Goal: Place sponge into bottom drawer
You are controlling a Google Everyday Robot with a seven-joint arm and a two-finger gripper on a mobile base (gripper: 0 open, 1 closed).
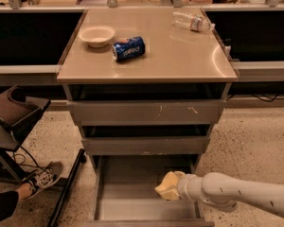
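Next, my gripper lets go of the yellow sponge near the middle of the bottom drawer's grey bottom (157, 195).
The bottom drawer (128, 176) is pulled open under the two shut grey drawers and shows a plain grey floor. My white arm comes in from the lower right. Its gripper (172, 184) hangs over the right part of the open drawer, a little above the floor. The gripper is shut on the yellow sponge (164, 189), which sticks out to the left of the arm's end. The fingers themselves are mostly hidden by the sponge and the wrist.
On the cabinet top lie a white bowl (97, 35), a blue soda can (128, 49) on its side and a clear water bottle (191, 21). At the left are a person's shoe (43, 178), a black stand leg (66, 189) and a dark seat (12, 112).
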